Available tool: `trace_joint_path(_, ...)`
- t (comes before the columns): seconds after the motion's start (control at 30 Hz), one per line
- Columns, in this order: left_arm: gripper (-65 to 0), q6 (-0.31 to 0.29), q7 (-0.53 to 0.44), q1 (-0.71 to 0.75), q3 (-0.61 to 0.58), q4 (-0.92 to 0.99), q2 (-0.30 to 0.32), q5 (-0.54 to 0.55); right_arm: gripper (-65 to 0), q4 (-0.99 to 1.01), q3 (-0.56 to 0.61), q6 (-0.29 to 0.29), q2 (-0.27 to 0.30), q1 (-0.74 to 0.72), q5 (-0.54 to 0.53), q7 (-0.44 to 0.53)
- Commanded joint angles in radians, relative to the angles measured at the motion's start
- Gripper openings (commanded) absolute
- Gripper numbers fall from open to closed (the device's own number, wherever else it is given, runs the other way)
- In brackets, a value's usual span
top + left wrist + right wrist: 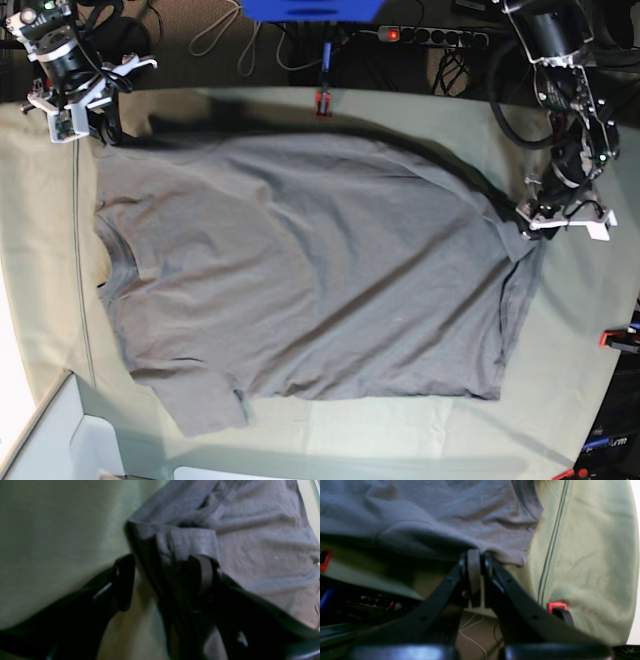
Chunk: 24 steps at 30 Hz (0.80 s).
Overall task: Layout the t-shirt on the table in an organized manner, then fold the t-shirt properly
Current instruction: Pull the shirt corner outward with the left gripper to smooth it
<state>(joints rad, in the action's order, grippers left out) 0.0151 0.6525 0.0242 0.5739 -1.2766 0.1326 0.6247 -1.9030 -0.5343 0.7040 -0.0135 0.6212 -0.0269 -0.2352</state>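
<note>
The near edge of the t-shirt bows toward the folded hem corner, so the robot's left gripper should grab the corner's flap (516, 244) and pull the t-shirt's edge straight.
The grey t-shirt (300, 270) lies spread over the table (50, 250), with its neck at the right and its hem at the left. My right gripper (100, 135) is at the near right corner of the shirt. In the right wrist view it (477, 552) is shut on the edge of the shirt (432, 512), which is lifted off the cloth. My left gripper (525, 225) is at the shirt's near left hem corner. In the left wrist view it (162, 560) stands open, with a fold of the hem (190, 540) between its fingers (125, 580).
Red clamps (322, 100) (612, 338) (556, 605) hold the green cloth at the table's edges. A power strip (430, 35) and cables lie past the near edge. A white box (60, 440) sits at the far right corner.
</note>
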Motion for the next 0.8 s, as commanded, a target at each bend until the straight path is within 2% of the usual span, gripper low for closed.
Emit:
trace_joint_path(0.0, -32.7, -0.008, -0.017, -0.017, 0.002, -0.007, 0.011, 0.008, -65.0, -0.016, -0.005, -0.006, 0.008, 0.004, -0.015, 0.027)
trace_joint_path(0.37, -33.8, -0.011, -0.017, -0.065, -0.005, 0.054, 0.011, 0.008, -65.0, -0.014, -0.005, -0.006, 0.008, 0.004, -0.015, 0.027)
trace_joint_path(0.53, -45.8, -0.011, -0.017, -0.066, -0.005, 0.054, 0.011, 0.008, -65.0, -0.014, -0.005, -0.006, 0.008, 0.004, -0.015, 0.027)
trace_joint_path(0.7, -52.1, -0.013, -0.017, -0.077, -0.004, 0.056, 0.011, 0.008, -65.0, -0.014, -0.005, -0.006, 0.008, 0.002, -0.015, 0.027)
trace_joint_path(0.77, -56.5, -0.013, -0.017, -0.079, -0.002, 0.056, 0.011, 0.008, -65.0, -0.014, -0.005, -0.006, 0.008, -0.011, -0.015, 0.027)
